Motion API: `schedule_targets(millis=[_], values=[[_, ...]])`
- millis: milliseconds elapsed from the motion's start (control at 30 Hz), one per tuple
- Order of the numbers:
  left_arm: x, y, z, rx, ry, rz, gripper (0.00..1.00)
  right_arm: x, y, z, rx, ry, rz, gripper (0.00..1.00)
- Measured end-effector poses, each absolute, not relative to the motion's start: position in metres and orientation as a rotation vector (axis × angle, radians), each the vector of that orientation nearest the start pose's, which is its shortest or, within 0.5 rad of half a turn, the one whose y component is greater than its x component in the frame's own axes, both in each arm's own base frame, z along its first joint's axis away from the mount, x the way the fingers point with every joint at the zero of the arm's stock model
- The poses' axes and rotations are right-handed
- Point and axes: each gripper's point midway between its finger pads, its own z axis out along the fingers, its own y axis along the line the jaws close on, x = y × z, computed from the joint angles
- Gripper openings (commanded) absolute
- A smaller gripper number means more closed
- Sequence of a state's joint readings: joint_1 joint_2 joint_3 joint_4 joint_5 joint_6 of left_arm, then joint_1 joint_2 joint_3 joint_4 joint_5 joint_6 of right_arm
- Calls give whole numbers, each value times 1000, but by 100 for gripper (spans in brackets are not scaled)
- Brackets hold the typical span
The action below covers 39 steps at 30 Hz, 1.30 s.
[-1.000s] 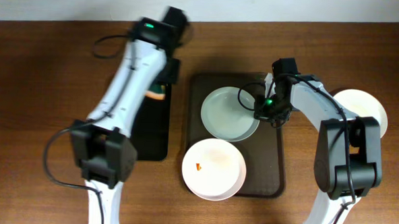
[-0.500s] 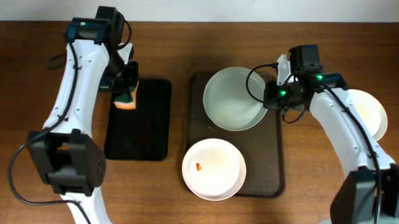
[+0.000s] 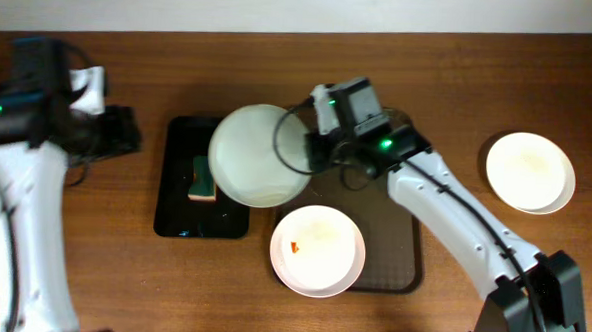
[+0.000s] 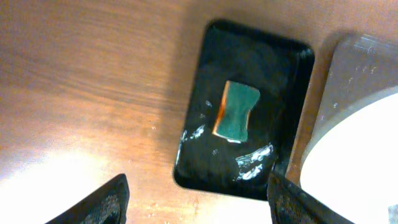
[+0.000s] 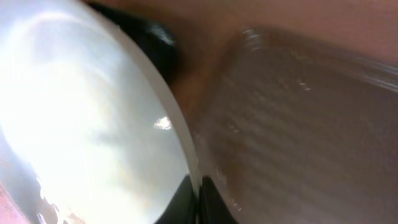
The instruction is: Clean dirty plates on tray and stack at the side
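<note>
My right gripper has the white plate lifted. It will let go of it on top of the plate on the bare wooden table (image 3: pixel 531 172).
My right gripper (image 3: pixel 312 147) is shut on the rim of a white plate (image 3: pixel 259 154), holding it lifted and tilted over the gap between the black tray and the brown tray (image 3: pixel 398 246). In the right wrist view the fingers (image 5: pixel 198 200) pinch the plate's (image 5: pixel 93 118) edge. A second plate (image 3: pixel 317 249) with a small orange smear lies on the brown tray's near part. A third plate (image 3: pixel 530 172) rests on the table at the right. My left gripper (image 3: pixel 125 132) stands open at the far left, nothing between its fingers (image 4: pixel 99 202).
A green and orange sponge (image 3: pixel 203 177) lies on the wet black tray (image 3: pixel 179 216), seen also in the left wrist view as the sponge (image 4: pixel 236 111) on the tray (image 4: pixel 205 168). Bare wooden table surrounds both trays.
The left gripper let go of the sponge onto the black tray and drew back to the left. The right arm carried its plate leftward off the brown tray.
</note>
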<state>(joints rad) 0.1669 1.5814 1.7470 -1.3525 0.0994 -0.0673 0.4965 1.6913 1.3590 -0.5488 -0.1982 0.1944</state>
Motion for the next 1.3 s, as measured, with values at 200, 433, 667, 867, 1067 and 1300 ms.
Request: schedule_targets(millis=[200, 433, 667, 867, 1067, 1300], values=[[282, 63, 324, -426, 2497, -118, 70, 386, 362, 167, -637, 2180, 559, 4], [274, 59, 326, -424, 2499, -129, 68, 402, 382, 175, -947, 1888, 356, 4], [275, 60, 327, -422, 2492, -128, 69, 413, 392, 203, -1082, 1649, 229, 4], [275, 60, 327, -422, 2492, -127, 70, 416, 396, 218, -1076, 1575, 213, 4], [275, 60, 327, -422, 2492, -127, 70, 418, 395, 220, -1093, 1551, 175, 4], [275, 60, 327, -422, 2492, -127, 71, 419, 393, 220, -1089, 1550, 133, 4]])
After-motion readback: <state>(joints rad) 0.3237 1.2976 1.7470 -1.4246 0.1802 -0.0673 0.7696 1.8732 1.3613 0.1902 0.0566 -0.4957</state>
